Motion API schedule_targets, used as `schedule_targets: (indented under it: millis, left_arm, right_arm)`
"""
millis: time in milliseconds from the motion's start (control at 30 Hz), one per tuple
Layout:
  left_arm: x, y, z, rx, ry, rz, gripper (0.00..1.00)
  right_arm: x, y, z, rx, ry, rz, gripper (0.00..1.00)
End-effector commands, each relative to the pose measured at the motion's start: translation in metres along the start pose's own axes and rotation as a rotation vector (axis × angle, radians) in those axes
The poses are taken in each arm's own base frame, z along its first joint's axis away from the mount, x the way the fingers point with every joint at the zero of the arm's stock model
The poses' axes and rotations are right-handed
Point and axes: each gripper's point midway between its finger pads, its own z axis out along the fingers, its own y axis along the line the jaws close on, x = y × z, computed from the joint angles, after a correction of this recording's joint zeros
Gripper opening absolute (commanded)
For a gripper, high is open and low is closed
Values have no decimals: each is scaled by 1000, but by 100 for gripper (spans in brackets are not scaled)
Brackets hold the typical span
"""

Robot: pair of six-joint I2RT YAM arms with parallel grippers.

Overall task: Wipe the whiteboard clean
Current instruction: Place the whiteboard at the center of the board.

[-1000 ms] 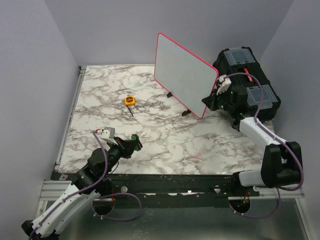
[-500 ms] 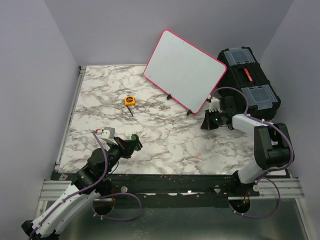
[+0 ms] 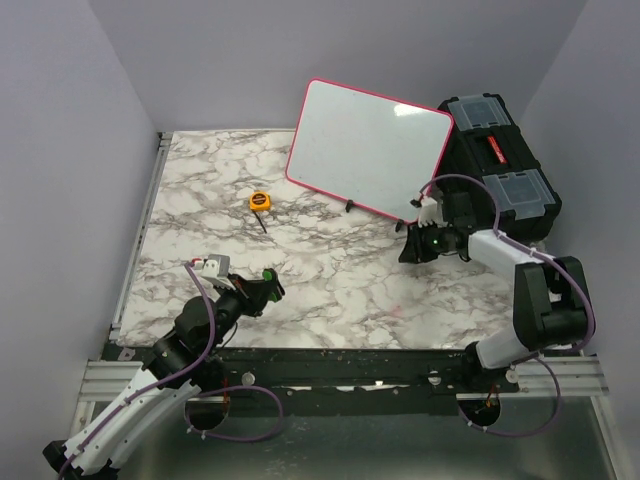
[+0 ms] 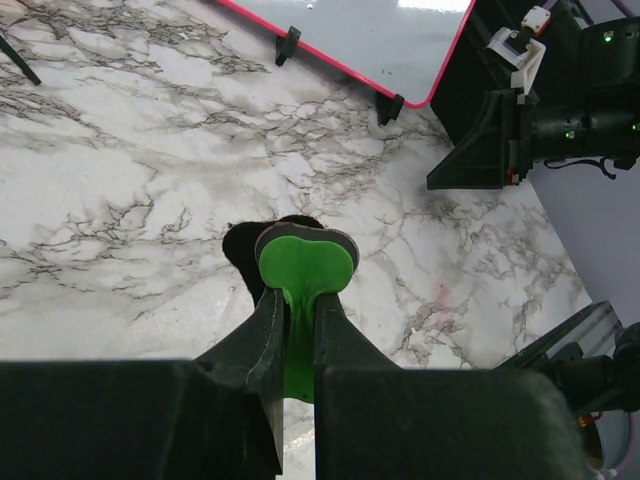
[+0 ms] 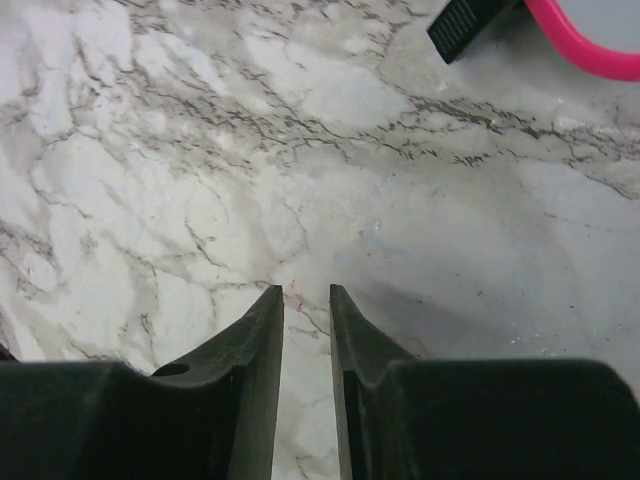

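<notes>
The green-handled eraser will go down from my left gripper on the marble (image 3: 288, 252) (image 4: 78, 136) close to the black stick's near end.
The whiteboard (image 3: 368, 148), white with a pink rim, stands tilted at the back right on small black feet, its far corner by the black toolbox (image 3: 500, 150). Its lower edge also shows in the left wrist view (image 4: 370, 30). A pink corner (image 5: 590, 50) and one foot (image 5: 465, 20) show in the right wrist view. My right gripper (image 3: 410, 248) (image 5: 305, 292) is low over the marble just in front of the board's right corner. Its jaws stand slightly apart with nothing between them. My left gripper (image 3: 268, 282) (image 4: 298, 300) hovers near the front left, shut on a small green eraser (image 4: 305, 262).
A yellow tape measure (image 3: 260, 200) and a thin black stick (image 3: 260, 222) lie on the marble table (image 3: 330, 280) left of the board. The toolbox fills the back right corner. Grey walls close in three sides.
The right gripper came down from the board's right edge to the table and its jaws parted a little. The board swung round and now faces more to the front. The left arm stayed still.
</notes>
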Motion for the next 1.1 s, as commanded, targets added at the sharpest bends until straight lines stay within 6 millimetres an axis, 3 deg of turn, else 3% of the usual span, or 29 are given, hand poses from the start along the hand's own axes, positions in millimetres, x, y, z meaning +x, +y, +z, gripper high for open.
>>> schedule_targets:
  millis: [0,167,300,433,533,600,700,900,1067]
  left_arm:
    - [0,3,1,-7,-11,-1,0]
    - [-10,-5,7,8,-31,25,0]
    - [-25,-18,26,25,-34,88,0]
    - [-55,-33,63,64,-16,120,0]
    - [-88,-38,96,86,-9,111,0]
    - [-96,-38,116,100,39,110,0]
    - [-83,-30,137,59,194,141,0]
    - [-41,4,127,-134,414,238,1]
    - [-9,17,141,-203,574,300,5]
  right_arm:
    - [-13,24,-18,-99,-53,-120,30]
    - [-48,29,-41,-58,-136,-193,48]
    - [-77,39,-58,-63,-226,-240,55]
    - [-101,50,-79,-59,-323,-277,57]
    - [-124,32,-99,60,-405,-245,57]
    - [-130,24,-111,76,-435,-216,57]
    - [-127,25,-123,37,-470,-197,57]
    - [-112,38,-127,-23,-505,-241,60]
    - [-106,44,-125,-72,-494,-247,60]
